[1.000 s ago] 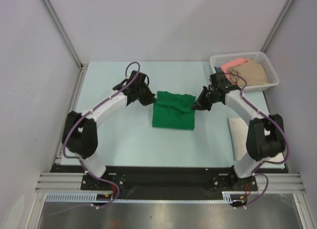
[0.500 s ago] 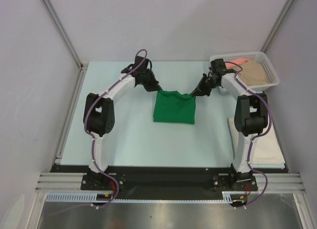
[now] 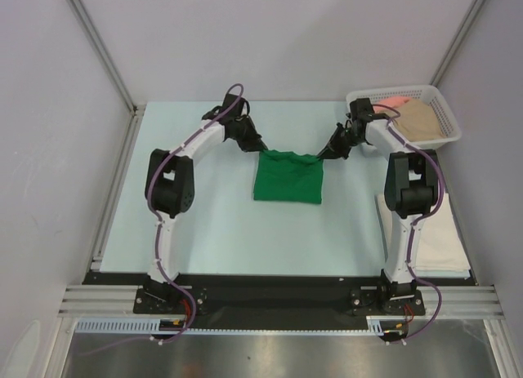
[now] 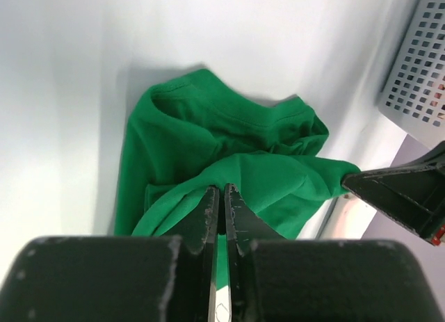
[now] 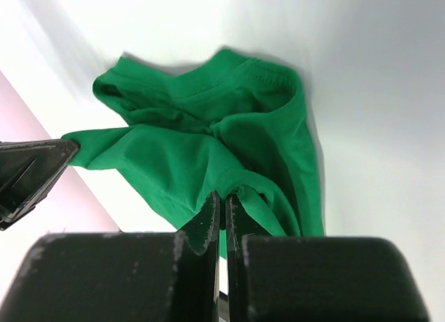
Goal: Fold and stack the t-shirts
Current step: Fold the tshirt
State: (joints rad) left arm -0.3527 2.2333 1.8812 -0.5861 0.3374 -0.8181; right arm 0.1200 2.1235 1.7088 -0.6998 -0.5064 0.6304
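The green t-shirt's upper layer bunches short of its lower layer's far edge, so my right gripper will retake the upper layer's corner (image 5: pixel 245 184) and spread it flat.
A bright green t-shirt (image 3: pixel 288 178) lies folded in a rough square at the table's middle, with its far edge lifted and held between both grippers. My left gripper (image 3: pixel 260 148) is shut on the shirt's far left corner, and green cloth (image 4: pixel 208 127) bunches at its tips (image 4: pixel 222 188). My right gripper (image 3: pixel 320 156) is shut on the far right corner, where the green fabric (image 5: pixel 229 120) drapes over its tips (image 5: pixel 222 195). A tan t-shirt (image 3: pixel 421 117) and a salmon-pink one (image 3: pixel 398 102) lie in the basket. A cream-white t-shirt (image 3: pixel 441 247) lies flat at the right edge.
The white mesh basket (image 3: pixel 392 92) stands at the far right corner, close behind the right wrist, and its wall (image 4: pixel 417 65) shows in the left wrist view. Grey walls and metal posts enclose the table on three sides.
Both grippers have carried the green shirt's far edge toward the back of the table. The crumpled top layer is pulled flatter but the edge sags between the grippers. Both arms now reach further out.
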